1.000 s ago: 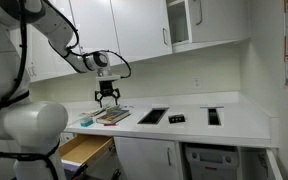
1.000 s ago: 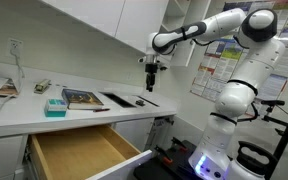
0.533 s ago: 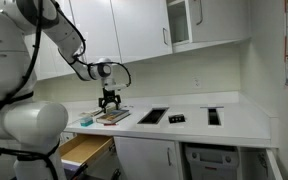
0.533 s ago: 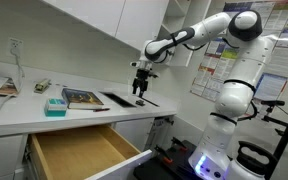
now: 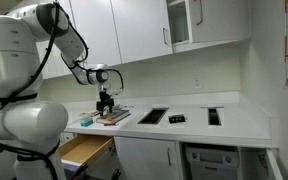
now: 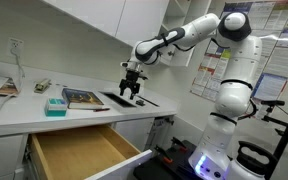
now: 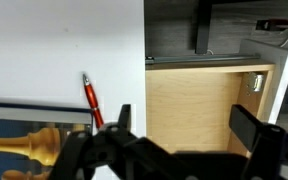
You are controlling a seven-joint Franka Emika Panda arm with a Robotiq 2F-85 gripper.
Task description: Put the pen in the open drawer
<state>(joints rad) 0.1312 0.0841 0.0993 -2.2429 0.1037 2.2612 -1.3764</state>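
Observation:
Next, my gripper closes on the middle of the red pen (image 5: 112,122) (image 7: 94,105), which is on the white counter next to the open drawer.
In the wrist view a red pen (image 7: 91,98) lies on the white counter (image 7: 54,50), next to the counter edge. Beyond that edge is the open drawer (image 7: 199,95) with its light tan wooden inside. My gripper (image 7: 189,125) is open and empty, with its dark fingers spread over the drawer and the pen just left of the left finger. In both exterior views the gripper (image 5: 106,103) (image 6: 130,90) hangs a little above the counter, and the drawer (image 5: 84,150) (image 6: 79,150) stands pulled out below. The pen lies in front of the book there.
A book (image 5: 111,116) (image 6: 82,98) (image 7: 34,145) lies on the counter by the gripper, beside a teal box (image 6: 55,105) (image 5: 85,122). Black trays (image 5: 152,116) (image 5: 214,116) lie further along. White wall cabinets (image 5: 134,35) hang overhead.
My gripper has moved along the counter towards the book and the drawer side, and a little lower. It stays open. Nothing on the counter has moved.

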